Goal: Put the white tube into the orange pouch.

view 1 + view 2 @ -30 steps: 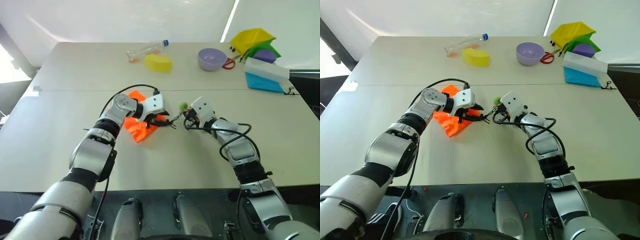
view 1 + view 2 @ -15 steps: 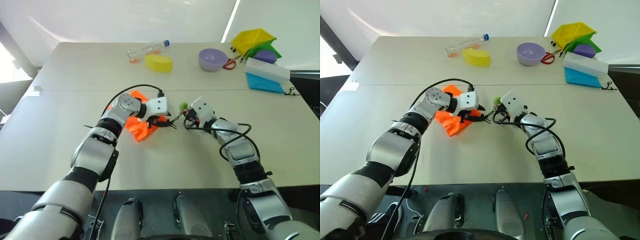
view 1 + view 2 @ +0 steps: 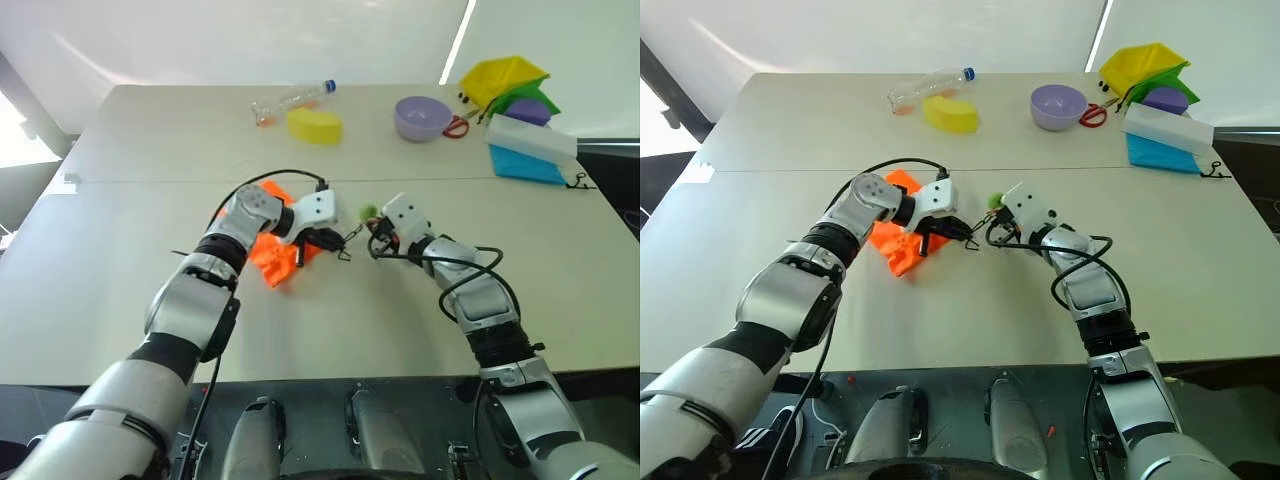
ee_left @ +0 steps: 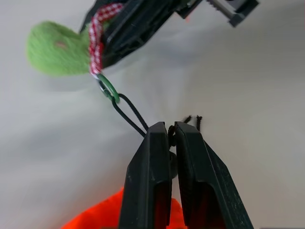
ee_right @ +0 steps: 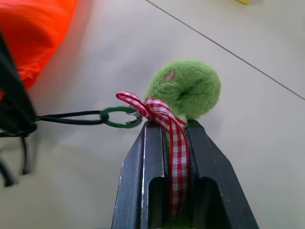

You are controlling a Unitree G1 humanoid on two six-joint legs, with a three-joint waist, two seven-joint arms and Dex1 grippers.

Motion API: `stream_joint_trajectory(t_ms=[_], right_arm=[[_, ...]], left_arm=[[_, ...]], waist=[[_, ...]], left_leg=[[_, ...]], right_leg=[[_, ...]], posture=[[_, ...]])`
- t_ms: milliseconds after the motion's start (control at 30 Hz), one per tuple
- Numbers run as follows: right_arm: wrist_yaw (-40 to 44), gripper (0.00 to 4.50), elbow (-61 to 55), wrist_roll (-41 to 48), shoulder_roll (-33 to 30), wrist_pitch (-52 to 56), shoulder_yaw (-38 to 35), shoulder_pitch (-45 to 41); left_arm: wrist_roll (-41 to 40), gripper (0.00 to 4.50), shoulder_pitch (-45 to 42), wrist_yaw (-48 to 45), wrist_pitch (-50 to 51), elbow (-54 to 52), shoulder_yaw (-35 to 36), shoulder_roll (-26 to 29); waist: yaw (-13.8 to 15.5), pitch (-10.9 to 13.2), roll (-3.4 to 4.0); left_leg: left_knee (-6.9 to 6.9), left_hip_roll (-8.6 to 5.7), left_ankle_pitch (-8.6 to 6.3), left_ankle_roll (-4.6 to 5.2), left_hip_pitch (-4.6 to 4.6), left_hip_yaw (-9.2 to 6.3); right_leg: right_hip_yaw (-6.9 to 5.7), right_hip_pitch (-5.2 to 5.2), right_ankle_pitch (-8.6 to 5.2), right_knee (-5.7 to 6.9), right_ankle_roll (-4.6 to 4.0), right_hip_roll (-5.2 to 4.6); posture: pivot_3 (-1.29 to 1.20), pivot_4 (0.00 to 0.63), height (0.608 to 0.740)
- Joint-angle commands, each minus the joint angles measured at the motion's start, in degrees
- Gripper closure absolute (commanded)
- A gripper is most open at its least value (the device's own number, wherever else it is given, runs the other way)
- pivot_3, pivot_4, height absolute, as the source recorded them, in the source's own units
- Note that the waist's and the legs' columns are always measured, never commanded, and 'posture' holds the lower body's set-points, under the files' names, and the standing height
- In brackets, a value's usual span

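Note:
The left gripper is pinching the cord beyond the black stopper, so it should open, back toward the orange pouch and grip the stopper (image 4: 174,165) before the right gripper pulls the green plush toy.
The orange pouch (image 3: 273,256) lies crumpled on the table in front of me. Its thin black cord (image 4: 127,110) runs right to a fuzzy green plush toy tied with a red-and-white ribbon. My left gripper (image 4: 170,128) sits at the pouch's right edge, shut on the cord. Facing it from the right, my right gripper (image 5: 167,126) is shut on the plush toy and its ribbon. The two grippers are close together, with the cord stretched between them. The white tube is at the table's far right.
At the table's far side lie a clear bottle (image 3: 290,100), a yellow sponge (image 3: 315,125), a purple bowl (image 3: 423,117) and red scissors (image 3: 458,127). At the far right the white tube sits on a flat blue pouch (image 3: 530,150), next to a yellow bag (image 3: 505,78).
My left gripper's fingers have closed on the black cord beside the pouch. The right gripper has kept still on the plush toy.

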Motion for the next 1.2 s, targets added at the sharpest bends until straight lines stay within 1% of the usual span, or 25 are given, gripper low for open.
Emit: stream_joint_trajectory(t_ms=[33,333,467,533,567,667,700,733,1000,1067,1200], right_arm=[[-2.0,4.5,0.2,-0.1,0.4,-2.0,-2.3,-2.1],[-2.7,4.5,1.9,-0.4,0.5,-3.2,-2.5,-3.1],[-2.6,4.5,2.1,-0.7,0.3,-3.3,-2.3,-3.0],[-2.6,4.5,2.2,-0.7,0.4,-3.4,-2.3,-3.0],[-2.6,4.5,2.2,-0.7,0.4,-3.3,-2.3,-3.0],[-2.5,4.5,2.1,-0.7,0.4,-3.2,-2.2,-3.0],[-2.5,4.5,2.0,-0.7,0.4,-3.1,-2.2,-3.0],[-2.5,4.5,2.0,-0.7,0.5,-3.1,-2.2,-3.0],[-2.6,4.5,1.5,-0.7,0.7,-2.7,-2.1,-2.7],[-2.6,4.5,1.5,-0.7,0.7,-2.8,-2.2,-2.7],[-2.6,4.5,1.6,-0.7,0.8,-2.7,-2.1,-2.8]], left_arm=[[-1.5,4.18,-0.9,-1.8,1.4,-0.7,1.6,1.9],[-5.9,4.18,-1.5,-6.0,6.8,-1.4,5.7,4.1],[-4.7,4.18,-1.1,-3.5,5.0,-1.4,4.9,4.4],[-5.1,3.66,-1.1,-4.4,5.6,-1.2,4.9,3.6],[-4.6,3.31,-0.8,-2.9,3.6,-1.6,4.5,3.1],[-2.9,1.81,-0.3,-0.3,-1.7,-2.6,2.8,1.9],[-3.3,1.42,-0.4,-1.2,-2.0,-2.7,2.9,1.4],[-3.4,0.91,-0.5,-1.4,-2.0,-2.6,2.9,1.1],[-0.3,0.91,-1.8,3.9,0.2,-0.2,1.1,1.0],[0.5,0.91,-1.7,4.4,-0.7,-0.1,0.4,0.9],[1.5,0.91,-1.9,7.0,-0.2,0.2,-0.2,-0.1]], waist=[[0.0,0.0,0.0],[0.1,0.0,0.0],[0.1,0.0,0.0],[0.1,0.0,0.0],[0.1,0.0,0.0],[0.2,0.0,0.0],[0.2,0.0,0.0],[0.2,0.0,0.0],[0.1,0.0,0.01],[0.1,0.0,0.0],[0.1,0.0,0.0]], left_leg=[[0.0,0.0,0.0,0.0,0.0,0.0],[0.0,-0.01,0.0,0.0,-0.09,0.0],[0.0,-0.01,0.0,0.0,-0.09,-0.01],[0.0,0.0,0.0,0.0,-0.09,-0.01],[0.0,-0.01,0.0,0.0,-0.09,-0.01],[0.0,-0.01,0.0,0.0,-0.1,-0.01],[0.0,-0.01,0.0,0.0,-0.1,-0.01],[0.0,-0.01,0.0,0.0,-0.11,0.0],[0.0,0.0,0.0,0.0,-0.1,-0.03],[0.0,0.0,0.0,0.0,-0.11,-0.03],[0.0,-0.01,0.0,0.0,-0.13,-0.01]], right_leg=[[0.0,0.0,0.0,0.0,0.0,0.0],[-0.01,-0.03,0.0,-0.03,0.01,-0.03],[-0.02,-0.04,0.0,-0.03,0.01,-0.03],[-0.03,-0.04,0.0,-0.02,0.01,-0.03],[-0.03,-0.04,0.0,-0.02,0.01,-0.02],[-0.02,-0.04,0.0,-0.03,0.01,-0.04],[-0.02,-0.04,0.0,-0.03,0.01,-0.04],[-0.02,-0.04,0.0,-0.04,0.01,-0.04],[-0.03,-0.07,0.0,0.0,0.01,0.01],[-0.02,-0.07,0.0,-0.01,0.01,0.0],[-0.02,-0.07,0.0,-0.04,0.02,-0.03]], posture=[[0.0,0.15,0.74],[0.0,0.15,0.74],[0.0,0.15,0.74],[0.0,0.15,0.74],[0.0,0.15,0.74],[0.0,0.15,0.74],[0.0,0.15,0.74],[0.0,0.15,0.74],[0.0,0.15,0.74],[0.0,0.15,0.74],[0.0,0.15,0.74]])
